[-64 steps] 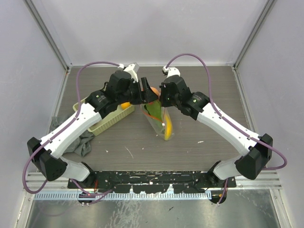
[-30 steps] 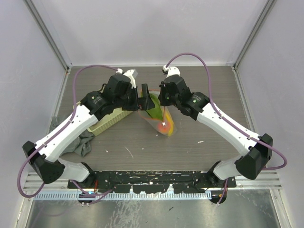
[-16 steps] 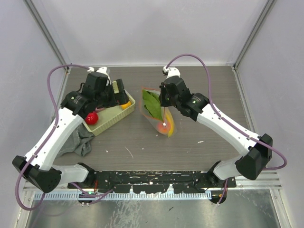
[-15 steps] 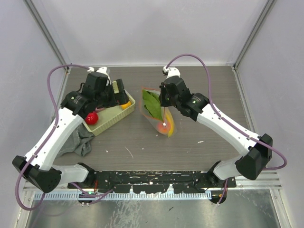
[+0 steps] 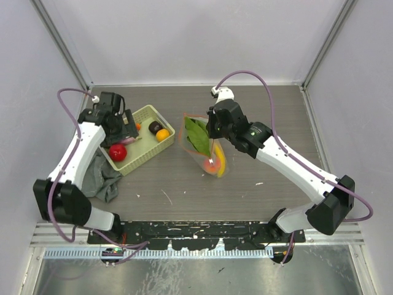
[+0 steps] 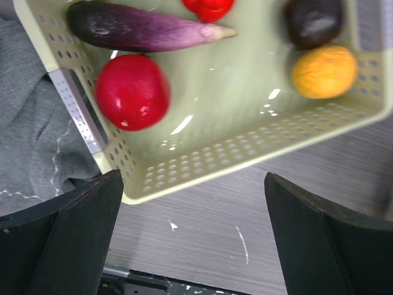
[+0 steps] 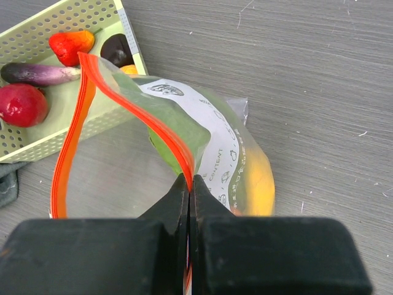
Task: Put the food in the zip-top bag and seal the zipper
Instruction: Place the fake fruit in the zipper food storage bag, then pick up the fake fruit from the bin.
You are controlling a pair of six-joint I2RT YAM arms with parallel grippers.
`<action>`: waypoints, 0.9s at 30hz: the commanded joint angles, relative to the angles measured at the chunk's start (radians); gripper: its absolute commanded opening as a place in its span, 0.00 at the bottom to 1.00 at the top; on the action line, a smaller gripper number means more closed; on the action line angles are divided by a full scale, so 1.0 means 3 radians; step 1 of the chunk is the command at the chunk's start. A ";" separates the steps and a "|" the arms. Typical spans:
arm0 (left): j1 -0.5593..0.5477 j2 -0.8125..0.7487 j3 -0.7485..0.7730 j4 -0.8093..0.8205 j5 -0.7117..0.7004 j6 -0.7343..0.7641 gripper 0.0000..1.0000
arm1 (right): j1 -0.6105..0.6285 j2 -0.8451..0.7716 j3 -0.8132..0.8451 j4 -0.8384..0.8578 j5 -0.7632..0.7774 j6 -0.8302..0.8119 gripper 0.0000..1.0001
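The red pomegranate lies beside the purple eggplant in the yellow-green basket. I should close my left gripper around the middle of the red pomegranate [image 5: 118, 152] [image 6: 132, 92].
The clear zip-top bag [image 5: 207, 153] lies mid-table, mouth towards the basket, with a green leaf [image 5: 196, 135] and yellow banana [image 7: 259, 178] inside. My right gripper [image 7: 189, 179] is shut on the red-orange zipper [image 7: 161, 129], holding that edge of the mouth up. Over the yellow-green basket [image 5: 147, 157] hovers my left gripper [image 6: 193, 184], open and holding nothing. More food lies in the basket: a red ball [image 6: 132, 92], a purple eggplant [image 6: 135, 27], an orange piece [image 6: 323, 70], a dark brown piece [image 6: 313, 21] and a red piece [image 6: 209, 7].
A crumpled grey cloth [image 5: 101, 181] lies against the basket's left side, near the table's left edge. The enclosure walls stand at the left, right and back. White scratches mark the wood in front of the basket.
My left arm has swung away from the bag's mouth to the left and now hangs over the basket with its jaws wide. The right gripper has kept its hold on the zipper.
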 commanded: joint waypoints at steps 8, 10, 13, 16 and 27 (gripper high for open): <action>0.0406 0.0908 0.0503 -0.0228 -0.0114 0.0272 0.98 | 0.0012 -0.0205 0.0010 0.0185 0.0117 -0.0082 0.01; 0.0467 0.1061 0.0551 -0.0248 -0.0030 0.0298 0.98 | 0.0012 -0.0205 -0.0010 0.0188 0.0113 -0.0085 0.01; 0.0502 0.1244 0.0599 -0.0256 0.0067 0.0313 0.98 | 0.0012 -0.0198 -0.0027 0.0195 0.0120 -0.0091 0.01; 0.0562 0.1354 0.0596 -0.0241 0.0189 0.0318 1.00 | 0.0008 -0.0182 -0.0020 0.0194 0.0108 -0.0102 0.01; 0.0640 0.1641 0.0605 -0.0310 0.0405 0.0328 0.99 | 0.0012 -0.0184 -0.0049 0.0237 0.0081 -0.0103 0.01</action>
